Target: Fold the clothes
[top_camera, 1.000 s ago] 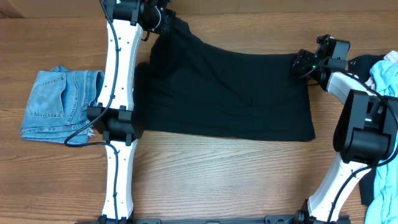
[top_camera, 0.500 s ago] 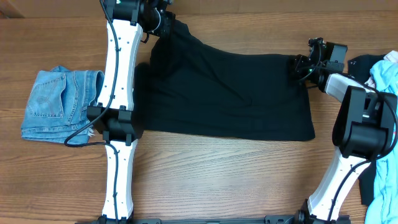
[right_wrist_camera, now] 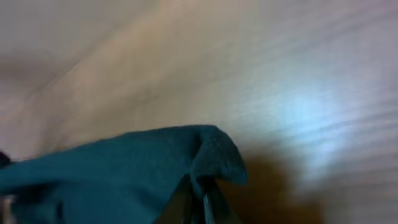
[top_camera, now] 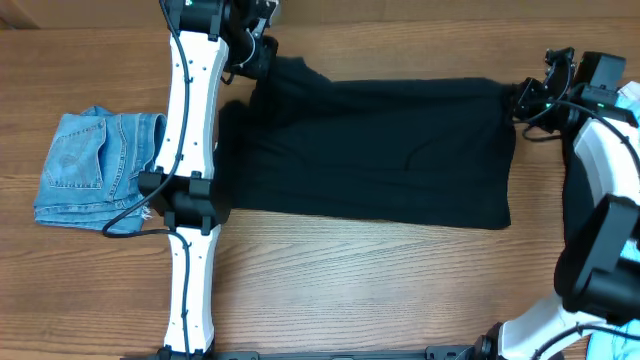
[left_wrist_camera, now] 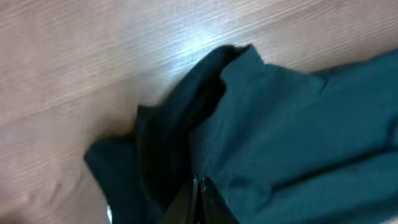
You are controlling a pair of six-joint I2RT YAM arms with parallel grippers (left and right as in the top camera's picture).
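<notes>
I need to release the garment's lifted far corner with my right gripper on the black garment's near half (top_camera: 490, 190), toward its near corner.
A large black garment (top_camera: 380, 150) lies spread across the middle of the wooden table (top_camera: 330, 280), stretched taut between the two arms. My left gripper (top_camera: 268, 58) is shut on its far left corner, where the cloth (left_wrist_camera: 292, 137) bunches into folds around the closed fingers (left_wrist_camera: 198, 199). My right gripper (top_camera: 520, 98) is shut on the far right corner; in the right wrist view that corner (right_wrist_camera: 211, 155) is lifted off the table and curls over the fingertips (right_wrist_camera: 198, 198).
Folded blue jeans (top_camera: 95, 170) lie at the left edge, beside the left arm's white links (top_camera: 190, 180). A pale-blue garment (top_camera: 618, 125) and a dark piece sit at the right edge behind the right arm.
The right gripper has closed on the garment's far right corner and pulled it right and away, straightening the far edge. The left gripper has kept its hold.
</notes>
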